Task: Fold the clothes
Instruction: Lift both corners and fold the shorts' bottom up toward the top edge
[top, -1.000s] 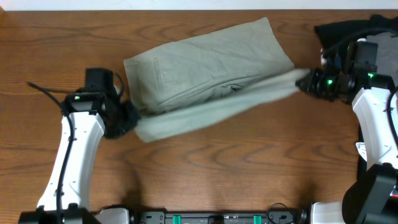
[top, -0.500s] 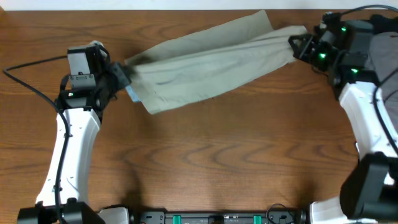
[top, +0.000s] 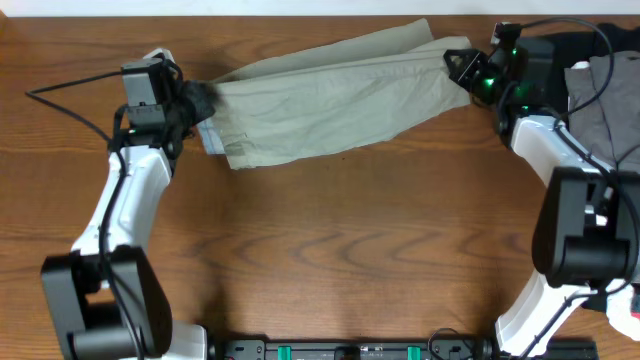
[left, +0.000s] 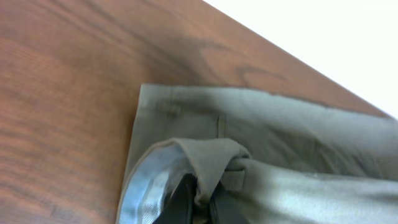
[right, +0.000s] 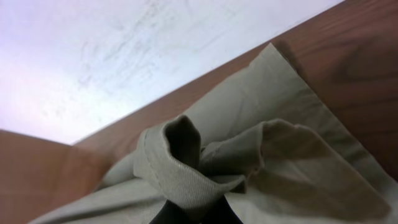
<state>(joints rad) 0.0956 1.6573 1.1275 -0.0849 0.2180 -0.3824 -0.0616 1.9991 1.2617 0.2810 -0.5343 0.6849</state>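
The shorts' leg-hem end slants toward the table's far edge, so next I open my right gripper, take the shorts' near fold (top: 428, 116) and pull that end closer.
The pale khaki-green shorts (top: 330, 95) lie folded lengthwise across the far part of the wooden table. My left gripper (top: 200, 100) is shut on the waistband end; in the left wrist view the fabric (left: 267, 137) is pinched between my fingers (left: 202, 202), with the pale lining (left: 149, 180) showing. My right gripper (top: 458, 68) is shut on the leg-hem end; in the right wrist view a hem fold (right: 180, 171) wraps over my fingers (right: 196, 214). The upper layer is stretched between the two grippers over the lower layer.
A black garment (top: 570, 50) and a darker grey garment (top: 605, 100) lie at the far right, behind my right arm. The table's far edge (top: 300, 16) runs just beyond the shorts. Bare wood (top: 340, 240) lies in front.
Both grippers have carried the near edge of the shorts away toward the far edge, folding it over the rest. The shorts now form a narrower band.
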